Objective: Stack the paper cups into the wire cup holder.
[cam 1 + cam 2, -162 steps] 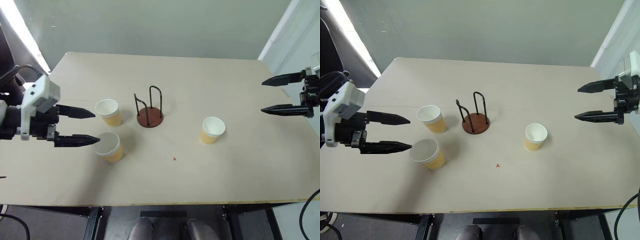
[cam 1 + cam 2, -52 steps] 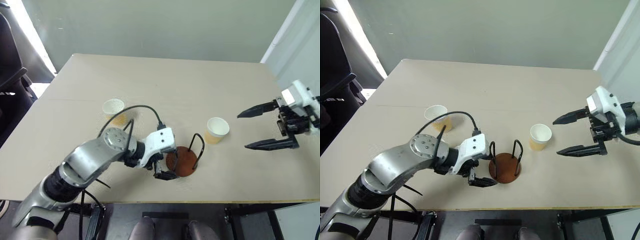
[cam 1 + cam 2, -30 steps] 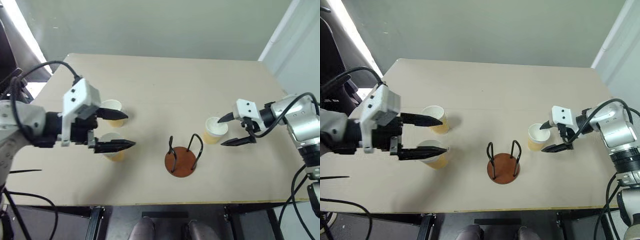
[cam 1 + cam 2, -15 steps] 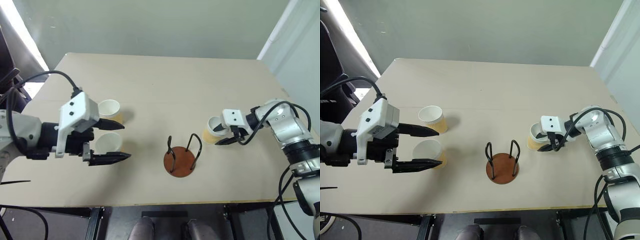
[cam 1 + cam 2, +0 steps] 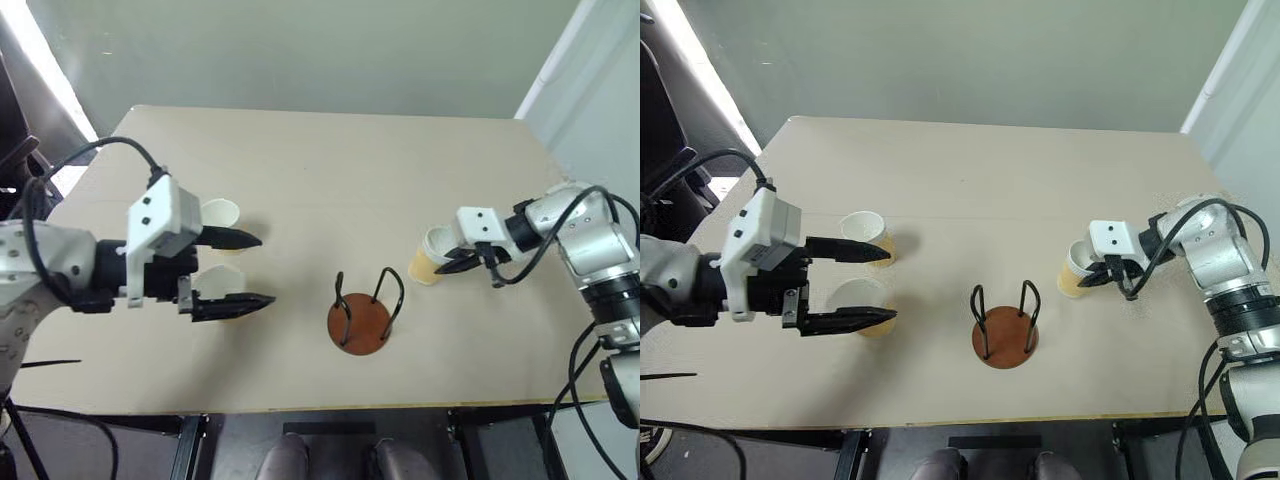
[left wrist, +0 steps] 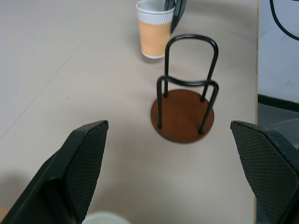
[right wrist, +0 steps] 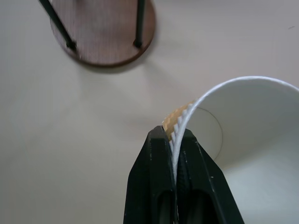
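Observation:
Next, I let go of the yellow-orange paper cup, now beside the wire holder, with my right gripper on the reddish-brown disc [image 5: 362, 318] [image 7: 103, 23] between the black wire loops of the holder.
The wire cup holder [image 5: 362, 320], a reddish-brown disc with black wire loops, stands empty near the table's front middle. To its right is a yellow-orange paper cup [image 5: 428, 257]; my right gripper [image 7: 175, 134] is shut on its white rim, one finger inside and one outside. Two more paper cups sit at the left: one [image 5: 864, 229] farther back and one [image 5: 857, 294] nearer, both partly behind my left gripper [image 5: 265, 268]. That gripper hovers open above them, pointing toward the holder [image 6: 183, 115].
The beige table [image 5: 330, 170] has bare room at the back and between the holder and the left cups. Its front edge runs close below the holder. A grey wall rises behind the table.
My right gripper, open astride the right cup a second ago, has shut on its rim. The left gripper has stayed open over the left cups, shifting only slightly.

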Controlling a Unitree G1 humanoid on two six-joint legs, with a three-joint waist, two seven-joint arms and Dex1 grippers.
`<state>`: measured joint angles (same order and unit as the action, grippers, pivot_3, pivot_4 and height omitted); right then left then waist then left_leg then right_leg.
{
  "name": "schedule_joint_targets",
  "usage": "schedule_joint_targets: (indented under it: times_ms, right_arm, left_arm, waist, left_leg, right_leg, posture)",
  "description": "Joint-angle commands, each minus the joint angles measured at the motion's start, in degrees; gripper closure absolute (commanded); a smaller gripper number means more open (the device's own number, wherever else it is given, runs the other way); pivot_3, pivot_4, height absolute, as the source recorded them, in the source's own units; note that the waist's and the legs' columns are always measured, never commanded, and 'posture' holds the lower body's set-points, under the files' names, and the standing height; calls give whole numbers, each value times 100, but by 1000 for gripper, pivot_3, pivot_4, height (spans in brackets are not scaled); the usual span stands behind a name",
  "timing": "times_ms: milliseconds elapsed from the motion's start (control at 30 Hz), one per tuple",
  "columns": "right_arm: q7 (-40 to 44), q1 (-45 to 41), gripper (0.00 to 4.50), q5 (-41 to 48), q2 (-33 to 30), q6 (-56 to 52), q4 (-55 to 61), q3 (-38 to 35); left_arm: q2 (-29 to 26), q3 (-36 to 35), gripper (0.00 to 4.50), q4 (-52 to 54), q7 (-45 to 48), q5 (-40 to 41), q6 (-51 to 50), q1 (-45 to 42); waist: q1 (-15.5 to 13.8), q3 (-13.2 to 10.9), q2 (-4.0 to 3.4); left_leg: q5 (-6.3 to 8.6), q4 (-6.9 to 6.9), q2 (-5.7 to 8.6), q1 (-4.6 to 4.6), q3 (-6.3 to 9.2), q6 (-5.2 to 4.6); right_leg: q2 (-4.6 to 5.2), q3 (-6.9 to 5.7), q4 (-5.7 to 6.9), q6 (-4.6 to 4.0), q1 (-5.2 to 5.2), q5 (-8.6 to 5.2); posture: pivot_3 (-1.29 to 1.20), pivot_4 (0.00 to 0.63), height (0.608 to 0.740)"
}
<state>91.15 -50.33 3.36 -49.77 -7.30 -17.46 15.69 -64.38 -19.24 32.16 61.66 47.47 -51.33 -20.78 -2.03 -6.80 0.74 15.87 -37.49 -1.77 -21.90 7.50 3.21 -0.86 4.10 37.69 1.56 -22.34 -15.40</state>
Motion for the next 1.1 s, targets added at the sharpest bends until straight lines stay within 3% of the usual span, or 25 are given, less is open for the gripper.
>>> schedule_joint_targets:
  times_ms: [33, 233, 367, 600, 1100]
  right_arm:
    - [122, -462, 4457, 663, -329, -446, 459, -495]
    - [135, -1180, 4457, 2507, -741, -1485, 1433, -659]
    - [95, -1151, 4457, 3184, -226, -2378, 2389, -701]
    - [-298, -640, 4457, 2758, 283, -2481, 2983, -208]
    - [115, -323, 4457, 2020, 427, -1733, 2833, 231]
  left_arm:
    - [-86, -63, 0, -49, 176, 120, 241, -169]
    - [-319, -78, 0, -204, 865, 401, 360, -249]
    - [-452, -63, 0, -415, 1120, 320, 523, -245]
    - [-481, -112, 0, -282, 1165, 372, 593, -42]
    - [-618, -375, 0, -6, 1045, 270, 619, 485]
  waist:
    - [5, -4, -7]
    - [25, -8, -14]
    - [80, -6, -10]
    - [122, -6, -11]
    - [138, -6, -10]
  left_leg:
    - [-1, 2, -1, 0, 0, 2]
    - [-16, 42, -5, 0, -9, 27]
    - [-16, 43, -10, 2, -10, 27]
    - [-17, 31, -24, 4, -5, 27]
    - [-15, 33, -28, 4, -7, 24]
  right_leg:
    - [-1, 0, -1, -1, -1, -1]
    - [-16, 18, -1, -3, -16, -2]
    - [-45, 39, -18, -4, -15, -3]
    - [-56, 50, -21, -3, -15, -2]
    - [-59, 52, -15, -3, -18, -2]
  posture:
    - [0, 150, 740]
    - [0, 150, 740]
    - [0, 150, 740]
    - [0, 150, 740]
    - [0, 150, 740]
